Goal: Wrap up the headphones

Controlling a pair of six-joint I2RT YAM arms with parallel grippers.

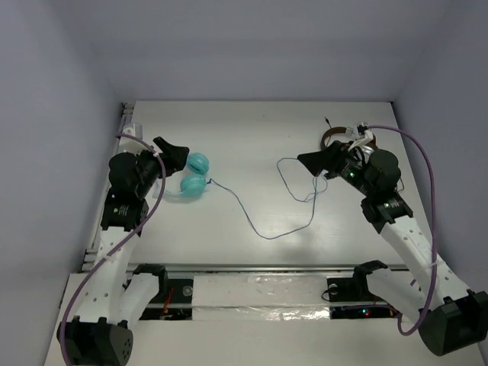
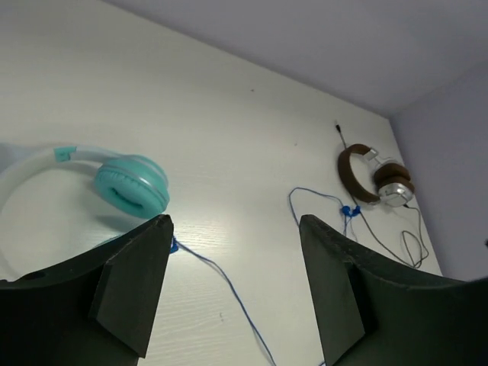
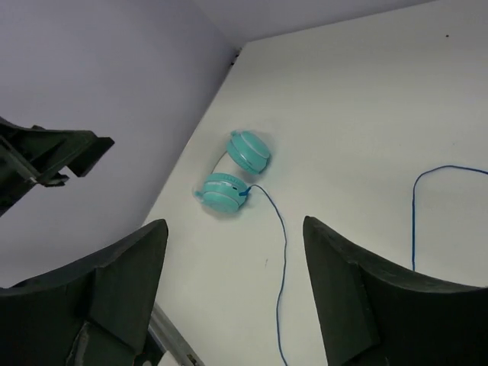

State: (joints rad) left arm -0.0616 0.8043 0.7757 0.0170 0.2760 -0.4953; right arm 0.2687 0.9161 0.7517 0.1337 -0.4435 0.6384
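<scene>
The teal headphones lie flat and their blue cable is slack, so the robot's left gripper should pick them up by their headband [image 2: 30, 168] before the right gripper takes the cable.
The teal headphones [image 1: 194, 174] lie on the table at the left, the two round cups close together, the pale headband toward the left arm. Their thin dark blue cable [image 1: 252, 223] runs right in a loose loop toward the middle. My left gripper [image 1: 177, 155] is open and empty, hovering just left of the cups. In the left wrist view, one cup [image 2: 131, 183] and the cable [image 2: 221, 282] show past the open gripper [image 2: 235, 223]. My right gripper [image 1: 309, 162] is open and empty above the cable's far loop. The right wrist view shows the headphones [image 3: 223, 191] and cable [image 3: 280, 229] beyond the gripper [image 3: 234, 224].
Brown-banded headphones with silver cups [image 1: 339, 139] lie at the back right beside the right arm, and also show in the left wrist view [image 2: 374, 174] with their own dark cable. Walls close the table at the left, back and right.
</scene>
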